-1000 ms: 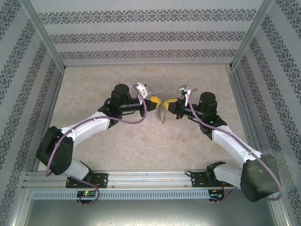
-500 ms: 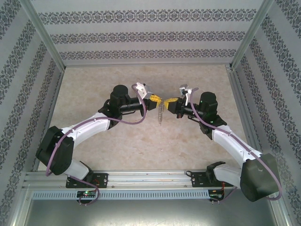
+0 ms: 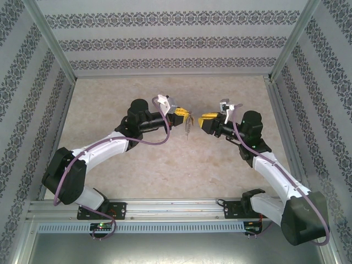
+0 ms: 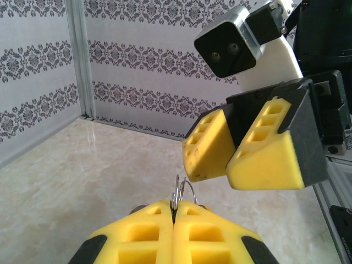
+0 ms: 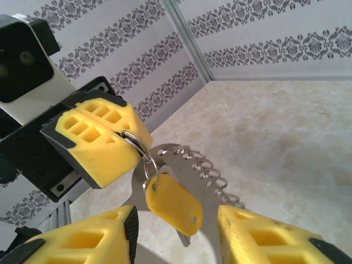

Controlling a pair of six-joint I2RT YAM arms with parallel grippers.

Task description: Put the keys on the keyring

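Observation:
The robot's left gripper pinches the keyring's wire loops together, so its right gripper should take the keyring (image 5: 147, 158) next to the yellow pads before the left gripper regrips it.
My left gripper (image 3: 185, 114) is shut on the keyring (image 4: 183, 192), whose thin wire loops stick up between its yellow pads. In the right wrist view the keyring (image 5: 138, 145) leaves the left gripper's fingers (image 5: 99, 137), and the key (image 5: 173, 203) hangs from it by its yellow head, beside a grey metal loop and a short chain of silvery rings (image 5: 212, 171). The bundle dangles above the table (image 3: 188, 125). My right gripper (image 3: 204, 117) is open to its right. Its fingers stand either side of the key without touching it (image 5: 176, 213).
The beige tabletop (image 3: 165, 170) lies below both arms. Patterned walls with aluminium posts (image 3: 55, 49) close the back and sides. A metal rail (image 3: 176, 212) runs along the near edge by the arm bases.
The right gripper opened, let go of the key and drew back to the right. The key and chain now hang from the ring in the left gripper, which stayed shut.

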